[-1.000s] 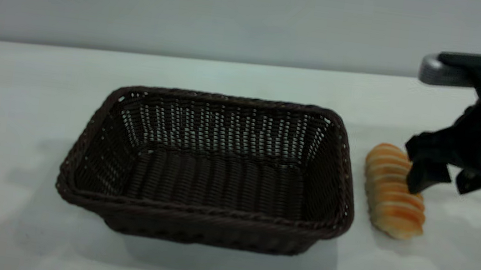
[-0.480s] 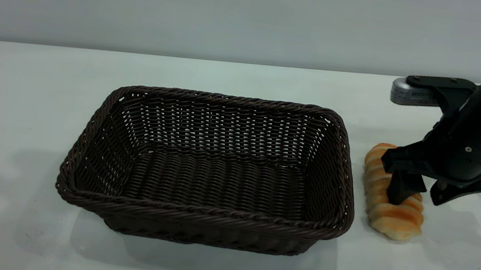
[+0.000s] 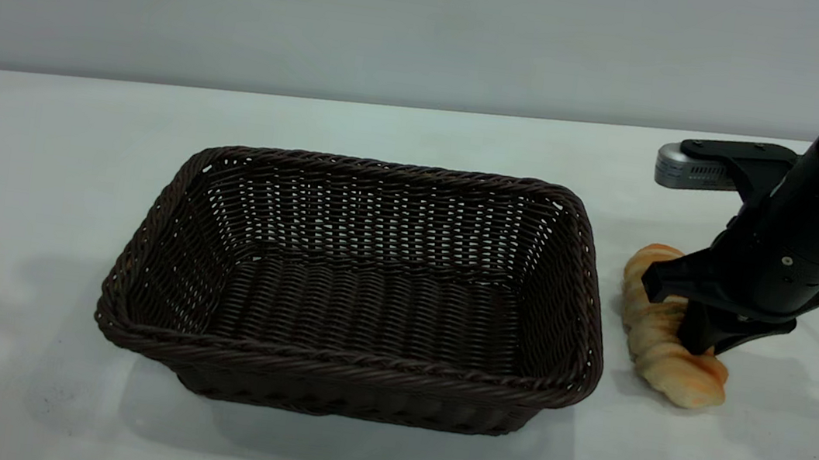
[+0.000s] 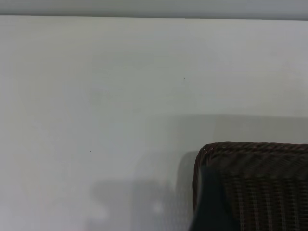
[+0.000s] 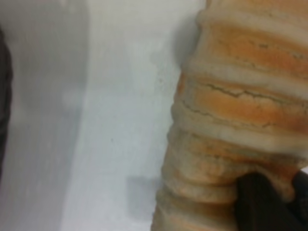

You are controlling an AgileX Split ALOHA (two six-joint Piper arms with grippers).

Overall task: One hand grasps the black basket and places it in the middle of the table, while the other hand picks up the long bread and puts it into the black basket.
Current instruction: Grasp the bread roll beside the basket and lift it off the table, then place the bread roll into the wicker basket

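Note:
Next, my right gripper will lift the long bread and release it from well above the woven bottom of the black basket, toward the basket's end [image 3: 443, 312] nearest that gripper.
The black basket [image 3: 350, 367] stands empty at the middle of the table [image 3: 35, 161]. The long bread [image 3: 674, 368] lies on the table just off the basket's right end, bent where it is squeezed. My right gripper [image 3: 708, 341] comes down on it from above and is shut on its middle. In the right wrist view a black fingertip [image 5: 260, 204] presses into the ridged crust of the long bread [image 5: 240, 106]. The left gripper is out of the exterior view; its wrist view shows a dark blurred part of it [image 4: 208, 204] before a corner of the basket [image 4: 264, 178].
White tabletop runs all round the basket, with open room in front, behind and to the left. The basket's dark side [image 5: 4, 96] shows a short way from the bread in the right wrist view. A plain grey wall [image 3: 404, 18] closes the back.
The right gripper moved left and down onto the bread and closed on it; the bread has bent and shifted slightly. The left gripper's tips left the top of the exterior view.

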